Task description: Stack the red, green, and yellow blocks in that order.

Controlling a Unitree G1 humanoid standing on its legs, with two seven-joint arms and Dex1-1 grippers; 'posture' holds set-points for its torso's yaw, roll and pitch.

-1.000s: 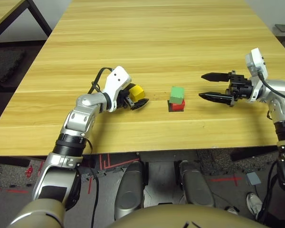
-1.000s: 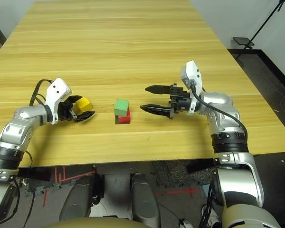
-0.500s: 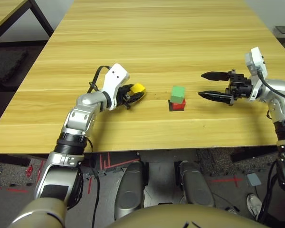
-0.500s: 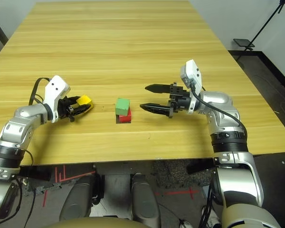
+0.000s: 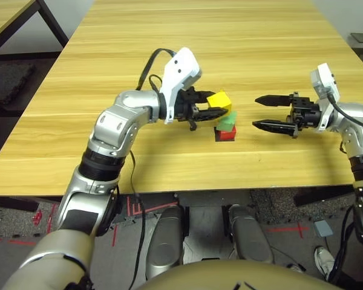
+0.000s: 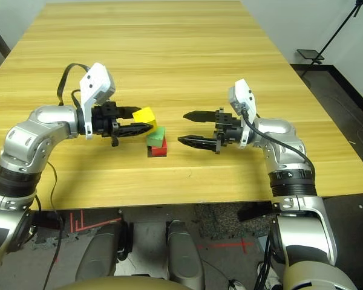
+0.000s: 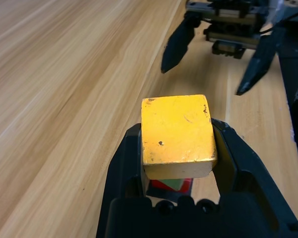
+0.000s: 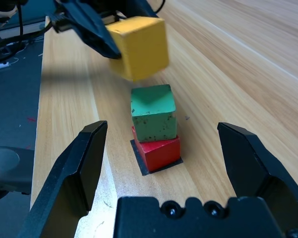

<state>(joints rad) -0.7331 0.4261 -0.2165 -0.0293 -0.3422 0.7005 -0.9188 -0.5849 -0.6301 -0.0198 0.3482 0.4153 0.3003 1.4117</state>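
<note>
Next, I let go of the yellow block with my left gripper on top of the green block (image 5: pixel 227 112) (image 7: pixel 175 181), straight above the black patch. The yellow block is still held just above it.
The red block (image 5: pixel 228 133) sits on a small black patch near the table's front middle, with the green block (image 5: pixel 227 121) stacked on top of it. My left gripper (image 5: pixel 221 109) is shut on the yellow block (image 5: pixel 219 100), held in the air just above and slightly left of the green block (image 8: pixel 153 112). The left wrist view shows the yellow block (image 7: pixel 177 135) clamped between the black fingers (image 7: pixel 125 158), with the stack partly hidden beneath. To the right of the stack, my right gripper (image 5: pixel 265 112) hovers open, its fingers pointing at the blocks.
The wooden table (image 5: pixel 187 42) stretches far back and to both sides of the stack. Its front edge (image 5: pixel 187 187) runs close below the blocks. A dark table leg and floor show at the far left (image 5: pixel 24 36).
My left gripper closed on the yellow block, lifted it off the table and carried it right, to just above the green block. The right arm barely moved.
</note>
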